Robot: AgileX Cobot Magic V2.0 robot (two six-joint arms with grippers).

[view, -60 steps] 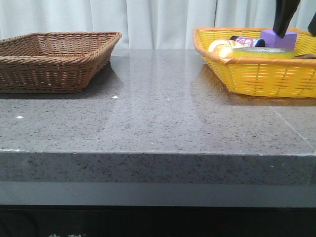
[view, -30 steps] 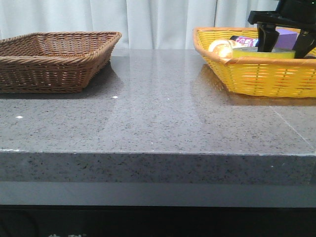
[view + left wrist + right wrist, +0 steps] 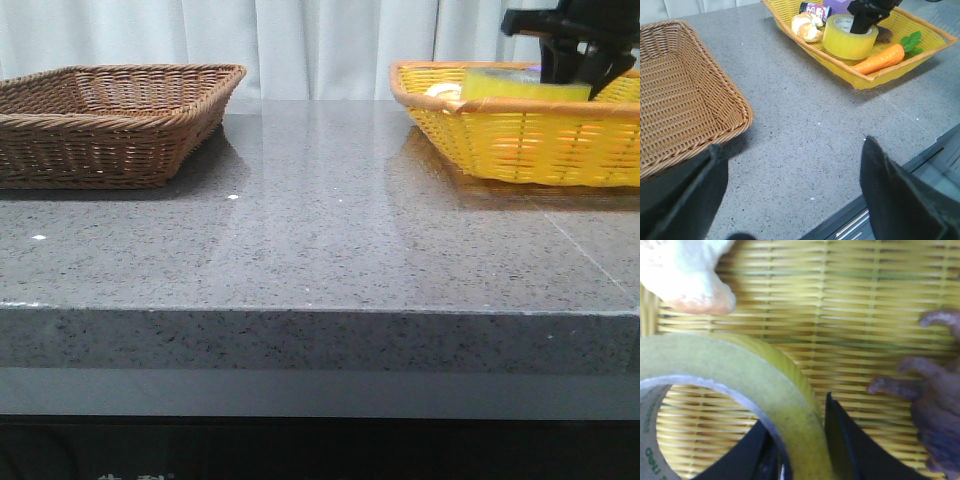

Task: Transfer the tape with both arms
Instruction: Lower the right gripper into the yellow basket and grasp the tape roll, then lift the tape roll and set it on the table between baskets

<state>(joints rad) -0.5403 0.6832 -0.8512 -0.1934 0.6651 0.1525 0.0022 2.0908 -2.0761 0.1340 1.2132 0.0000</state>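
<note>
The robot's right gripper needs to release the tape, now held partly inside the yellow basket, on the table [image 3: 301,182] between the baskets, nearer the brown wicker basket.
The tape [image 3: 525,85] is a wide yellow roll held partly inside the yellow basket [image 3: 520,140] at the table's far right. My right gripper [image 3: 575,60] is shut on the tape, one finger inside its pale core and one outside the wall, as the right wrist view shows for the gripper [image 3: 800,425] and the tape [image 3: 740,375]. The left wrist view shows the tape [image 3: 849,36] with the right gripper [image 3: 865,20] in it. My left gripper [image 3: 792,145] is open and empty, above the table near its front edge.
A brown wicker basket [image 3: 110,130] stands at the far left, also in the left wrist view [image 3: 675,100]. The yellow basket [image 3: 840,62] holds a carrot [image 3: 882,57], a bread roll [image 3: 807,27], a purple block [image 3: 837,5] and a dark knobbly item [image 3: 935,395].
My right gripper came down into the yellow basket, closed on the tape and raised it. The tape now sits higher and hides the purple block in the front view.
</note>
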